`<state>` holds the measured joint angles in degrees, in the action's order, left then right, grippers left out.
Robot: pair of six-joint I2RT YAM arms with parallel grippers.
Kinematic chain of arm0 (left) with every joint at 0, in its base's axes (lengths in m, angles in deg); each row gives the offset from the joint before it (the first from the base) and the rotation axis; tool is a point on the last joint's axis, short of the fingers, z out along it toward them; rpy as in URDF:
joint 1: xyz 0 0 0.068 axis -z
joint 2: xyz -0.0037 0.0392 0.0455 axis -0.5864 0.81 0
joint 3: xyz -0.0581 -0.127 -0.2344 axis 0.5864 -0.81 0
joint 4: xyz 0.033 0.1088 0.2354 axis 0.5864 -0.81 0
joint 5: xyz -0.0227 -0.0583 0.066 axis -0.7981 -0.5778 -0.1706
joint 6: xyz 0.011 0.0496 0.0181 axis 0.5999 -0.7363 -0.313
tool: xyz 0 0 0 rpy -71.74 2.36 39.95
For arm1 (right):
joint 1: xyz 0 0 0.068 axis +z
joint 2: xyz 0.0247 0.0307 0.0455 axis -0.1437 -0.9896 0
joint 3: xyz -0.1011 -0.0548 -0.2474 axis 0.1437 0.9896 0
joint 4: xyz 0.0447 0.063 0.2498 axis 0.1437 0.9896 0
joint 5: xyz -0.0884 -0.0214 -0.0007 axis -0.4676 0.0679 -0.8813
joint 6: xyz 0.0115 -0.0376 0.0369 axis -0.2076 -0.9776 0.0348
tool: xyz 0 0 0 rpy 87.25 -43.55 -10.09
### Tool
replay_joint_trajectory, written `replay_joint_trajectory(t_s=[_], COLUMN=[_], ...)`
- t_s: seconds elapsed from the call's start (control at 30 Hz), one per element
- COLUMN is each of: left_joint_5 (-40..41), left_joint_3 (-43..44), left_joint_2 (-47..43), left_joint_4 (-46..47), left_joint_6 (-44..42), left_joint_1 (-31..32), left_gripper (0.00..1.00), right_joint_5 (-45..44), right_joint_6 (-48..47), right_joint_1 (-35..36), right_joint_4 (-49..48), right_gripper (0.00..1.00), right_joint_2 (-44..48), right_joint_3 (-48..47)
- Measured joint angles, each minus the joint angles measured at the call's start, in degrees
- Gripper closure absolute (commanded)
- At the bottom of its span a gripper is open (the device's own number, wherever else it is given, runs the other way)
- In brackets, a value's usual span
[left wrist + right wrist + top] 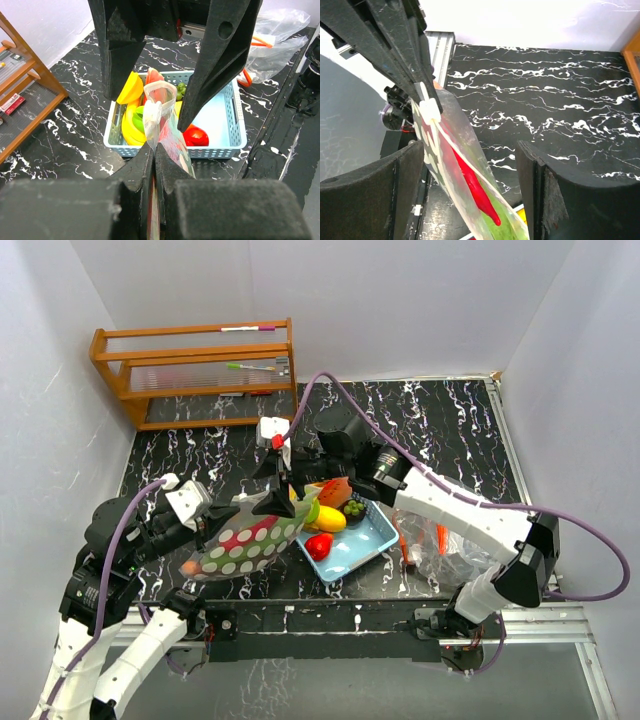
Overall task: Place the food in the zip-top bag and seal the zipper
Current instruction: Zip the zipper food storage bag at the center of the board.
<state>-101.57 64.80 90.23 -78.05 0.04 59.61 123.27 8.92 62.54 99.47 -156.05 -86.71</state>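
Note:
The bag's white slider tilts up ahead of my left gripper's fingers, so my right gripper should hold it while my left gripper takes the film (151, 139) just behind it.
The zip-top bag (248, 540), clear with white dots, hangs stretched between both arms left of the basket. My left gripper (154, 160) is shut on the bag's near edge (162, 120). My right gripper (470, 190) stands open astride the bag's upper part, one finger (405, 185) on each side, with a gap to the film. Inside the bag lies a red chilli (475, 187) over something green. The white zipper slider (430, 107) sits near the left gripper's jaws. Other food lies in the basket: bananas (130, 125), a watermelon slice (154, 76), a red piece (196, 136) and a yellow mango (328, 518).
The light-blue basket (372, 540) stands mid-table beside the bag. A crumpled clear plastic bag (445, 545) with orange pieces lies at the right front. A wooden rack (195, 375) holding pens stands at the back left. White walls close in the black marbled table.

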Motion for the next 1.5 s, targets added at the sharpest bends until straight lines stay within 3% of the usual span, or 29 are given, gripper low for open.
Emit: replay_joint_trajectory(t_s=[0.1, 0.23, 0.4, 0.67, 1.13, 1.2, 1.47, 1.5], left_joint_5=[-0.17, -0.46, -0.63, -0.57, -0.70, -0.94, -2.45, -2.51], left_joint_3=[0.00, 0.00, 0.00, -0.02, -0.02, -0.02, -0.02, -0.02], left_joint_2=[0.00, -0.15, -0.22, -0.55, -0.22, 0.11, 2.03, 2.10], left_joint_4=[0.00, 0.04, 0.02, 0.33, 0.55, 0.68, 1.14, 1.25], left_joint_6=[0.07, 0.24, 0.26, 0.15, -0.72, -0.85, -2.38, -2.56], left_joint_1=[0.00, 0.00, 0.00, 0.00, 0.00, 0.00, 0.00, 0.00], left_gripper=[1.00, 1.00, 1.00, 1.00, 0.72, 0.64, 0.16, 0.14], right_joint_5=[2.25, 5.20, 8.48, 10.60, 11.19, 11.58, 12.90, 13.11], right_joint_6=[-0.55, -1.16, -0.79, -0.09, -0.22, -0.31, -1.05, -1.09], right_joint_1=[0.00, -0.02, -0.11, -0.42, -0.42, -0.42, -0.42, -0.42], right_joint_4=[0.46, 0.61, 1.68, 4.13, 6.47, 6.62, 6.71, 6.73], right_gripper=[0.36, 0.69, 0.91, 0.92, 0.92, 0.92, 0.92, 0.92], right_joint_2=[-0.55, -2.16, -3.76, -5.60, -4.83, -4.83, -4.55, -4.48], right_joint_3=[-0.48, -2.12, -3.02, -5.99, -5.99, -5.99, -5.97, -5.97])
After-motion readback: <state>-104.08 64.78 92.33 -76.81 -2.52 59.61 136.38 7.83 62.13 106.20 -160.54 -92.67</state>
